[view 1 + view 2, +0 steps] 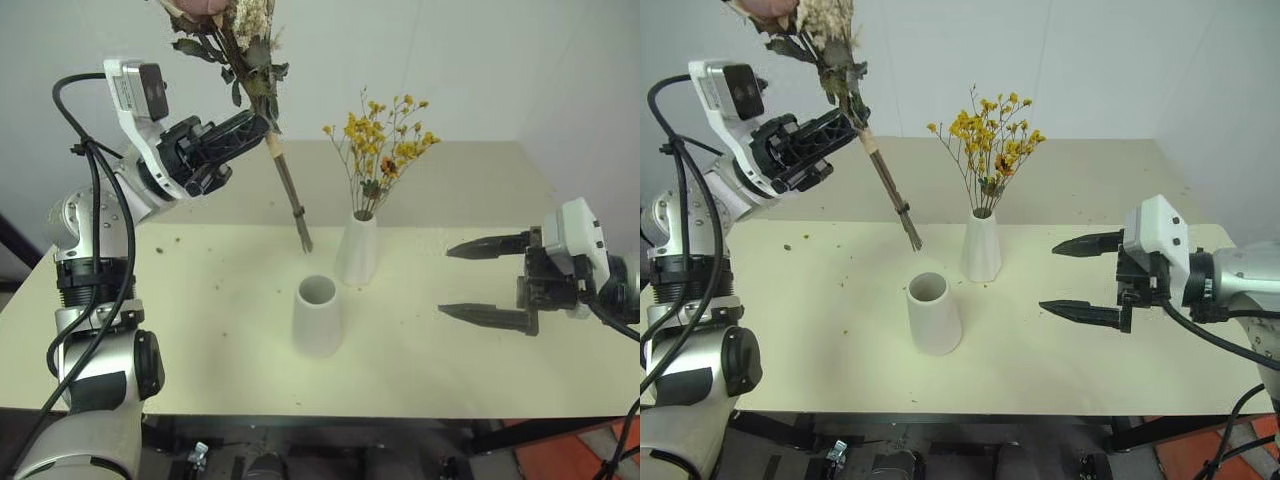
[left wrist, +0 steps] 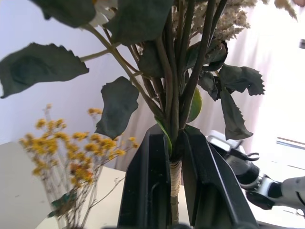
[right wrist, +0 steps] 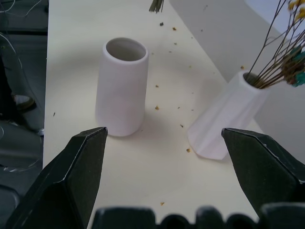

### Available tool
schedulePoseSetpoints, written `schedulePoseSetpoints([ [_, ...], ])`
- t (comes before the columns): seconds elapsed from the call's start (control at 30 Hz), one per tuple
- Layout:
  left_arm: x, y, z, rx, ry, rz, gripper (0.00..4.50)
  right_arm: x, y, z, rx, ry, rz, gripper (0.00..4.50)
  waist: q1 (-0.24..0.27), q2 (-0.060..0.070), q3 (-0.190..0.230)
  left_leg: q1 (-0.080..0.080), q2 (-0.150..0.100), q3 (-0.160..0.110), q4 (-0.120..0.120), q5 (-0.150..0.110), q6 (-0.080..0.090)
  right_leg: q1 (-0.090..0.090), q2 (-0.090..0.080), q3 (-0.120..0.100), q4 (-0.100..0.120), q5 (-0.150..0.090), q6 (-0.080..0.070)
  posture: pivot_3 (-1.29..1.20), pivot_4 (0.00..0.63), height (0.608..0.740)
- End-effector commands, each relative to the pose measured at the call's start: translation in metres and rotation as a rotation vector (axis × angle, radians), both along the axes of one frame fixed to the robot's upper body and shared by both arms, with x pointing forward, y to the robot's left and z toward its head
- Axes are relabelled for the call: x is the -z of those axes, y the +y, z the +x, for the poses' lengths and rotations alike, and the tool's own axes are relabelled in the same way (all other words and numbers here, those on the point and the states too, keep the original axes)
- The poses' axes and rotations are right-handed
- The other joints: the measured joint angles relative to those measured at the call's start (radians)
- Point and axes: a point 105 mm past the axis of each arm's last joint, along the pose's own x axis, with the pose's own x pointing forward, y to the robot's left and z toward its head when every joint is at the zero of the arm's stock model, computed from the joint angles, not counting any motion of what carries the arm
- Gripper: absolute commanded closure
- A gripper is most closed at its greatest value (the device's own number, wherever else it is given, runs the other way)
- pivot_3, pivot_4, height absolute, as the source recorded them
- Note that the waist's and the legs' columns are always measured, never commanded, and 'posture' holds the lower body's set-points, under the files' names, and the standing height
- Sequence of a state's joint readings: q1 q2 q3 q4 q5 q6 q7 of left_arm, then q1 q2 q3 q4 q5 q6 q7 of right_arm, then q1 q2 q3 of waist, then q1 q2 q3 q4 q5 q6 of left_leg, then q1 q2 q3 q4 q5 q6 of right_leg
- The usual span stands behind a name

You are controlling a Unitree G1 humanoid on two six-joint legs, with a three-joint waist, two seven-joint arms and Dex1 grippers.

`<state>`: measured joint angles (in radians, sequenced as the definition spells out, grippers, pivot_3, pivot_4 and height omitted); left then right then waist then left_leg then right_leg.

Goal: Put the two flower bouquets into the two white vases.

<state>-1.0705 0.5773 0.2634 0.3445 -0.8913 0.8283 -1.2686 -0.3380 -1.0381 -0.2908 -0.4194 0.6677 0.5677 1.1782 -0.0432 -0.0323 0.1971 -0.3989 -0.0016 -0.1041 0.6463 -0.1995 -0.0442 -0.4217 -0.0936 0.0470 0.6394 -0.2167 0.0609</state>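
Next, my left gripper places the fuller bouquet into the opening of the shorter empty vase (image 1: pixel 318 290) and lets go of it there.
My left gripper (image 1: pixel 262 128) is shut on the wrapped stem of the fuller bouquet (image 1: pixel 288 190) and holds it high above the table. Its leaves and pale blooms are up at the top, and its stem end hangs slanted above and just behind the shorter vase. That shorter, wide-mouthed white vase (image 1: pixel 318 318) stands empty near the table's middle. Just behind it and to its right, the taller slim vase (image 1: pixel 357 250) holds the yellow spray (image 1: pixel 380 145). My right gripper (image 1: pixel 444 281) is open, level above the table to the right of both vases, with nothing between its fingers.
The cream table (image 1: pixel 200 330) is dotted with small dried crumbs (image 1: pixel 178 240), mostly left of the vases. A white wall stands close behind the table. The front edge runs just below the short vase.
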Motion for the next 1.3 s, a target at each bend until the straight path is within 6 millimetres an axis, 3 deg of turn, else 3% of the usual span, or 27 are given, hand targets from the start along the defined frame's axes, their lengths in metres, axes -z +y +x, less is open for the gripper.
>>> schedulePoseSetpoints([
  [0.03, -0.011, -0.004, -0.008, 0.044, -0.059, 0.004, 4.35, -0.007, -0.001, -0.002, 0.000, -0.048, -0.018, 0.00, 0.000, 0.000, 0.000, 0.000, 0.000, 0.000, 0.000, 0.000, 0.000, 0.000, 0.000, 0.000, 0.000, 0.000, 0.000, 0.00, 0.150, 0.740],
  [0.8, 0.020, -0.029, -0.017, 0.151, -0.050, 0.123, 4.35, -0.010, 0.005, -0.007, -0.026, 0.010, 0.050, 0.00, 0.001, 0.000, 0.000, 0.000, 0.000, 0.000, 0.000, 0.000, 0.000, 0.000, 0.000, 0.000, 0.000, 0.000, 0.000, 0.00, 0.150, 0.740],
  [1.3, 0.059, -0.040, -0.014, 0.179, -0.096, 0.260, 4.35, -0.007, 0.003, -0.004, -0.007, 0.007, 0.038, 0.00, 0.000, 0.000, 0.000, 0.000, 0.000, 0.000, 0.000, 0.000, 0.000, 0.000, 0.000, 0.000, 0.000, 0.000, 0.000, 0.00, 0.150, 0.740],
])
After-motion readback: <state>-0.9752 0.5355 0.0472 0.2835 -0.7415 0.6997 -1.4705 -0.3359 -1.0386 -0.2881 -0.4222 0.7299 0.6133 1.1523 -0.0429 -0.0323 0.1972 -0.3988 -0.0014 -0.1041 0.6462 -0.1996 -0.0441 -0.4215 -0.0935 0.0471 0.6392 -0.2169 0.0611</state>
